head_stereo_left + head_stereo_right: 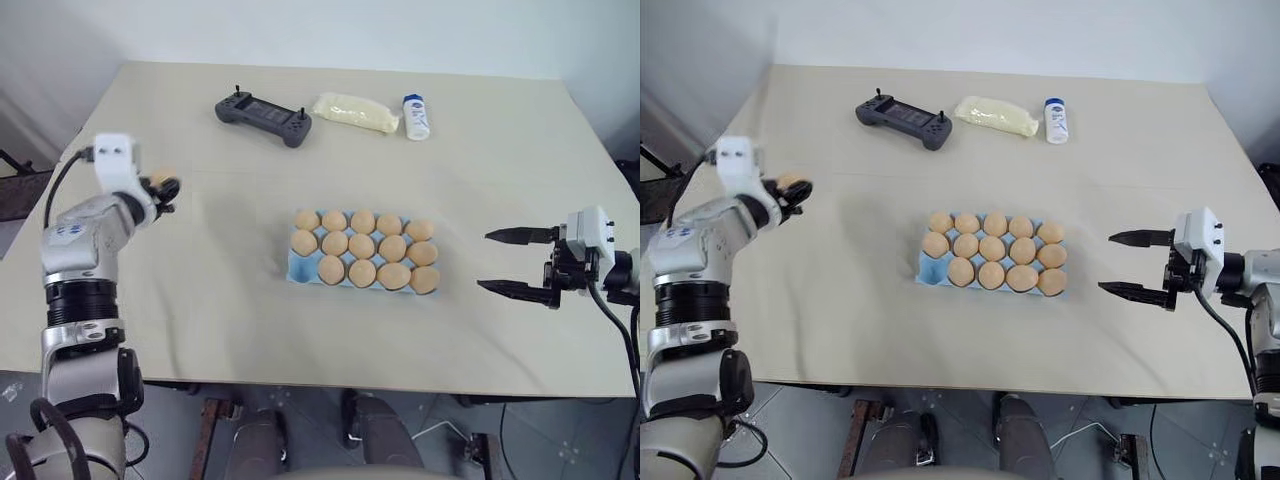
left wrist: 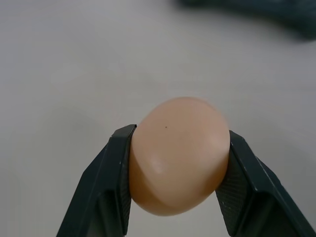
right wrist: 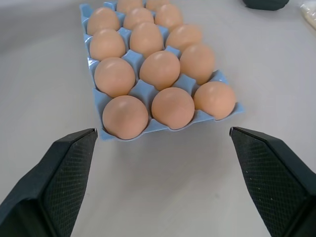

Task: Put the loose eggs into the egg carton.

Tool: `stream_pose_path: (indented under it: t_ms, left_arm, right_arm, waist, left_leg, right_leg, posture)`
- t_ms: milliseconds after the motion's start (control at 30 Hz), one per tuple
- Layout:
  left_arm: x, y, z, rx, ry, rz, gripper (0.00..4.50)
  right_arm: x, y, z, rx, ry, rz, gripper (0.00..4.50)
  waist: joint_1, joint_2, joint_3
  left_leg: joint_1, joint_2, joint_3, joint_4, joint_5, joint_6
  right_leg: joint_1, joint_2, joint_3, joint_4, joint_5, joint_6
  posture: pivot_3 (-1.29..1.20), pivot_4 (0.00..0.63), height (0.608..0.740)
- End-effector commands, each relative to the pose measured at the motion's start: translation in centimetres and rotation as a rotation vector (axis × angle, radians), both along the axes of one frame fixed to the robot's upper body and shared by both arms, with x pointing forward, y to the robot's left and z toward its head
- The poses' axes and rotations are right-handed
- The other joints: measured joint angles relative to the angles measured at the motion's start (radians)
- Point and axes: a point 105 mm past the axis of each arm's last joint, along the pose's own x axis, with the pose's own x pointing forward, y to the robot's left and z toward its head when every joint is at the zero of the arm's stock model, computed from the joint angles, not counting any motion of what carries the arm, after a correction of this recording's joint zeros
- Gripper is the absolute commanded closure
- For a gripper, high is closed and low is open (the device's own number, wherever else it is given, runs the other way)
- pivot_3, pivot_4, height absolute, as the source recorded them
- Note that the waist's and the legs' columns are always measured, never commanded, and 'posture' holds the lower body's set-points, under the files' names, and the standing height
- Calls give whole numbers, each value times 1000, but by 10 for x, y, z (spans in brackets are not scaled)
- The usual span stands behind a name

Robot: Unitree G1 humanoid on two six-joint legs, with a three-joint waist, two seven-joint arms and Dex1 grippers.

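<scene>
My left gripper has the egg. It will let go of it in the bare cup at the carton's near corner (image 1: 302, 266).
My left gripper (image 1: 165, 187) hovers over the left part of the table, shut on a light orange-tan egg (image 2: 177, 155) that sits squarely between its two black fingers (image 2: 111, 177). The light blue egg carton (image 1: 302, 266) lies in the middle of the table, well to the right of that gripper. Eggs fill its cups except one bare cup at the near left corner. My right gripper (image 1: 484, 260) stands open to the right of the carton (image 3: 148, 94), pointing at its short end, with nothing between its fingers.
Along the far side of the table lie a dark grey handheld controller (image 1: 263, 117), a pale yellow bag (image 1: 355, 111) and a small white bottle (image 1: 416, 117). Bare tabletop surrounds the carton on all sides.
</scene>
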Motion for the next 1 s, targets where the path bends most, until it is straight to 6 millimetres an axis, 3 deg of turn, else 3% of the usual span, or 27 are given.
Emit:
stream_pose_path:
  t_ms: [33,200,400,533,733,1000]
  left_arm:
    - [-8,-51,36,29,-173,-240,2628]
    - [-31,-98,25,29,-151,-535,2628]
    - [-56,-120,2,56,-50,-744,2628]
    - [-65,-127,-6,74,-2,-818,2628]
    - [-72,-130,-11,80,40,-869,2628]
    - [-99,-138,-31,80,165,-975,2628]
  right_arm:
    - [-7,-6,20,19,-71,-8,0]
    - [-15,-6,21,37,-84,-11,0]
    - [-23,1,30,57,-116,10,0]
    - [-24,6,38,86,-137,12,0]
    - [-25,5,29,72,-113,-15,0]
    - [-24,6,22,71,-98,-35,0]
  waist:
    - [2,0,0]
    - [-3,0,0]
    - [-14,0,0]
    - [-12,0,0]
    - [-11,0,0]
    - [-12,0,0]
  left_leg:
    - [0,0,0,0,0,0]
    - [0,0,1,0,0,0]
    - [1,0,0,2,1,0]
    - [2,-1,-1,2,2,3]
    - [1,-2,-8,2,1,6]
    - [1,-2,-11,1,1,6]
  right_leg:
    - [0,0,0,0,0,0]
    - [0,1,1,0,0,0]
    - [0,1,2,3,0,0]
    - [0,0,3,4,0,0]
    - [0,0,3,4,0,0]
    - [1,-1,3,3,0,0]
  posture:
    - [0,150,740]
    - [0,150,740]
    - [0,150,740]
    - [0,150,740]
    - [0,150,740]
    - [0,150,740]
